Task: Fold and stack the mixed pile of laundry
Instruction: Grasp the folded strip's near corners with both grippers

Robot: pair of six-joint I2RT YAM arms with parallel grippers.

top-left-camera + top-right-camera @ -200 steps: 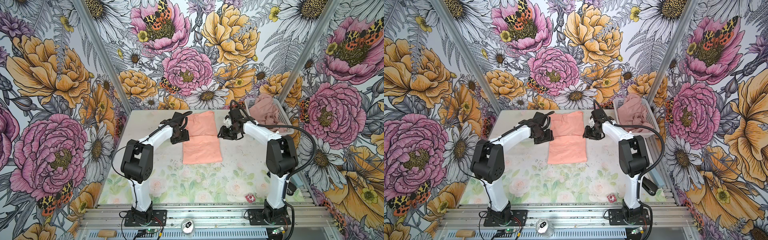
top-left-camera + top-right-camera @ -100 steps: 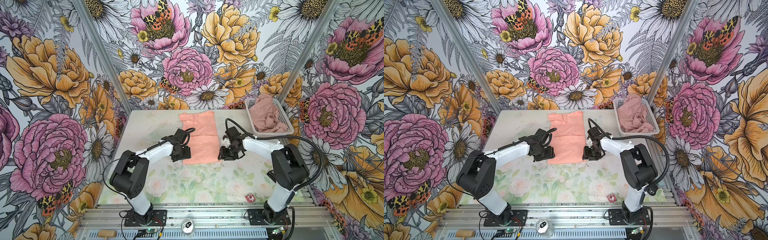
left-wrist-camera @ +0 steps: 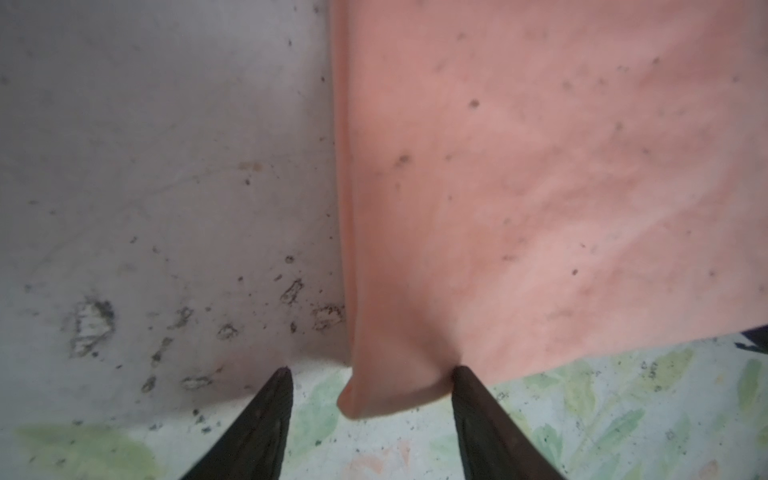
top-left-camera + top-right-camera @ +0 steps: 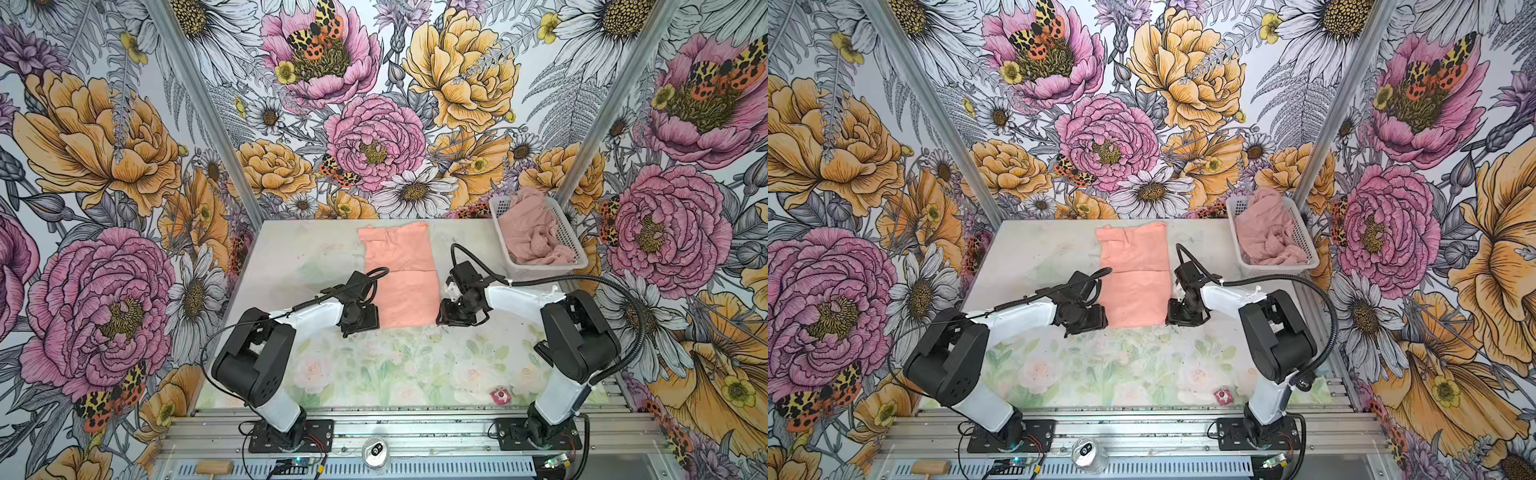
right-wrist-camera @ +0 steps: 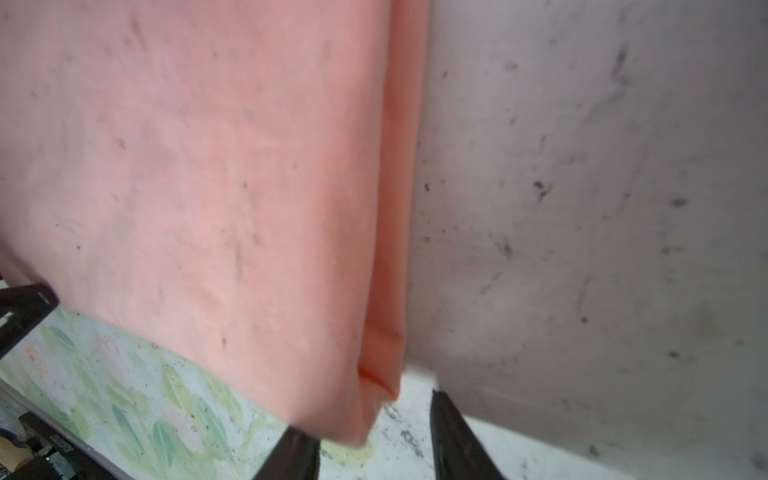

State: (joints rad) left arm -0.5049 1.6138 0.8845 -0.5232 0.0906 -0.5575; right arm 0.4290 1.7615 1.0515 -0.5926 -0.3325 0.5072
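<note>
The corner of the peach-orange T-shirt is only a little way into my right gripper and its layers are apart, so I should reach deeper and pinch both layers together [image 5: 369,374] before folding.
The peach-orange T-shirt [image 4: 401,282] [image 4: 1133,282] lies flat on the table as a long folded strip running from the back edge to the middle. My left gripper [image 4: 376,322] [image 3: 370,372] is open at its near left corner, and the cloth corner [image 3: 399,386] lies between the fingers, touching one. At the near right corner my right gripper [image 4: 440,318] [image 5: 370,419] is open too, with that corner [image 5: 374,374] hanging between its fingers. The dusty-pink garment [image 4: 534,237] [image 4: 1266,237] sits crumpled in the white basket [image 4: 548,270]. The shirt's graphic is hidden.
The basket stands at the back right corner of the table [image 4: 291,257]. A small red object [image 4: 500,395] lies near the front right. A can [image 4: 375,453] and a wooden block [image 4: 214,467] rest on the frame below the front edge.
Both grippers have moved from the shirt's far half, along its two sides, toward the front to its near corners. The shirt lies much as before.
</note>
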